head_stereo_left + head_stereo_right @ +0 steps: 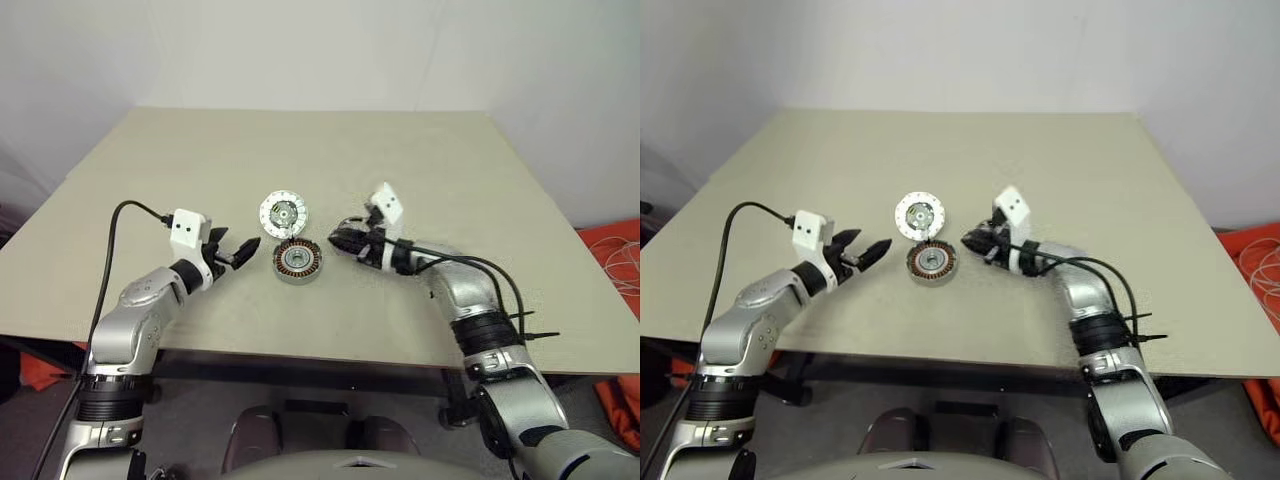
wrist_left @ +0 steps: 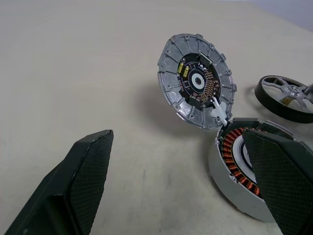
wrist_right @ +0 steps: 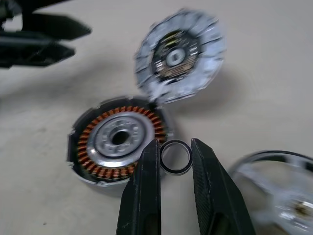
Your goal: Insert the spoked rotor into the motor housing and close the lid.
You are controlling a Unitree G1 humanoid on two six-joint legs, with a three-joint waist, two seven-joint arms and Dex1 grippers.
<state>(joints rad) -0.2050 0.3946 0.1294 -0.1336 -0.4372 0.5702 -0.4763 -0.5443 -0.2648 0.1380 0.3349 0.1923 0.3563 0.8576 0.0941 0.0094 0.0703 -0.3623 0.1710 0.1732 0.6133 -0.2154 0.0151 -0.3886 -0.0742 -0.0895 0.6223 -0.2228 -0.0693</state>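
The robot's right gripper will release the tiny black ring in the hole at the middle of the motor housing (image 1: 298, 258) (image 3: 120, 137).
The motor housing (image 1: 297, 260) lies open at the table's middle, its copper windings (image 3: 93, 147) showing. Its lid (image 1: 282, 212) stands tilted up from the housing's far edge, inner face visible (image 2: 198, 81). The spoked rotor (image 2: 286, 93) rests on the table just right of the housing, beneath my right hand (image 3: 274, 196). My right gripper (image 3: 175, 147) hovers close to the housing's right side, shut on a tiny black ring (image 3: 176, 172). Left of the housing my left gripper (image 1: 240, 250) stands open and holds nothing, a short gap away.
The beige table (image 1: 300, 150) stretches bare behind the parts. Its front edge runs close under both forearms. A black cable (image 1: 110, 260) loops from the left wrist. Orange material and white cord (image 1: 620, 260) lie on the floor to the right.
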